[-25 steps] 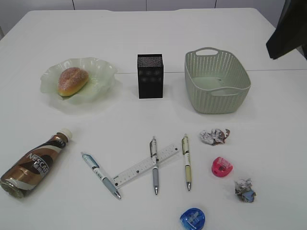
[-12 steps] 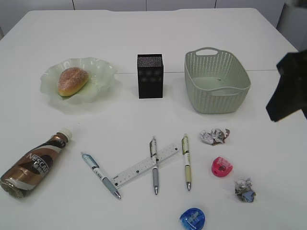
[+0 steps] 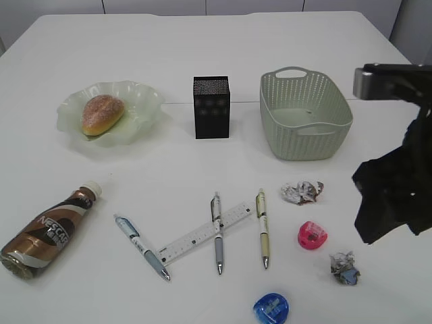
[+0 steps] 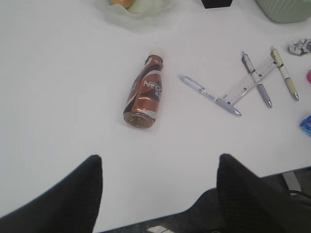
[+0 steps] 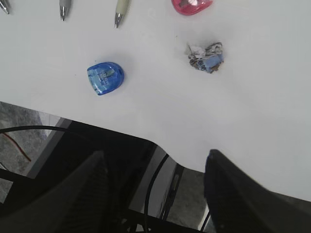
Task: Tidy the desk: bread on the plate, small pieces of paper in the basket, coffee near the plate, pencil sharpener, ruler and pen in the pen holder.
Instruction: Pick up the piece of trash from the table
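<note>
Next, my right gripper will grab the middle of the front paper ball [image 3: 345, 268] [image 5: 206, 57], which lies nearer the table's front edge than the pink sharpener.
Bread [image 3: 101, 113] lies on the pale green plate [image 3: 138, 100]. The black pen holder [image 3: 211, 106] and the green basket [image 3: 305, 115] stand behind. A coffee bottle [image 3: 47, 229] lies on its side at front left. Three pens [image 3: 217, 233] and a ruler [image 3: 202, 233] lie mid-front. Two paper balls [image 3: 302, 192] [image 3: 344, 268], a pink sharpener [image 3: 312, 235] and a blue sharpener [image 3: 271, 308] lie at front right. My right gripper [image 5: 155, 153] hangs open over the table's front edge, near the blue sharpener [image 5: 105, 77] and a paper ball [image 5: 205, 56]. My left gripper [image 4: 159, 157] is open, short of the bottle [image 4: 144, 92].
The right arm [image 3: 395, 189] hangs over the table's right side, beside the basket and the front paper ball. The table's front edge [image 5: 165, 145] runs close under the right gripper, with cables and a frame below it.
The right arm has come down from the upper right corner to the table's right side. Nothing on the table has moved.
</note>
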### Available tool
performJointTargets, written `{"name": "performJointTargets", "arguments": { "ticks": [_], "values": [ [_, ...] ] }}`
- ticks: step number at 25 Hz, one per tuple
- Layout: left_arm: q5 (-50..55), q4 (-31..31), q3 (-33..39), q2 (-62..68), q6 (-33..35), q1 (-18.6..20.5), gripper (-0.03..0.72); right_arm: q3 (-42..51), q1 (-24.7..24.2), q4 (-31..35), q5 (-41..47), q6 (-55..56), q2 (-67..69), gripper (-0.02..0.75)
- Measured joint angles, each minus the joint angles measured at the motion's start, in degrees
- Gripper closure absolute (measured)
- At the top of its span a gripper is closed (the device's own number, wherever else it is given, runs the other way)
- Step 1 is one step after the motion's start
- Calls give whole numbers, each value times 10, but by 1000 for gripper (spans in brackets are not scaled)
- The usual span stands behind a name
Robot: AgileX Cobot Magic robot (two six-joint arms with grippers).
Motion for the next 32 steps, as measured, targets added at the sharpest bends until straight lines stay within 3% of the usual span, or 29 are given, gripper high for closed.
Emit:
{"name": "performJointTargets", "arguments": {
  "ticks": [16, 26, 32],
  "values": [
    [0, -21, 0, 0, 0, 0, 157, 0, 16, -50, -67, 10, 189, 211],
    [0, -23, 0, 0, 0, 0, 157, 0, 16, -113, -110, 11, 258, 211],
    [0, -23, 0, 0, 0, 0, 157, 0, 16, -117, -143, 12, 281, 211]
  ]
}}
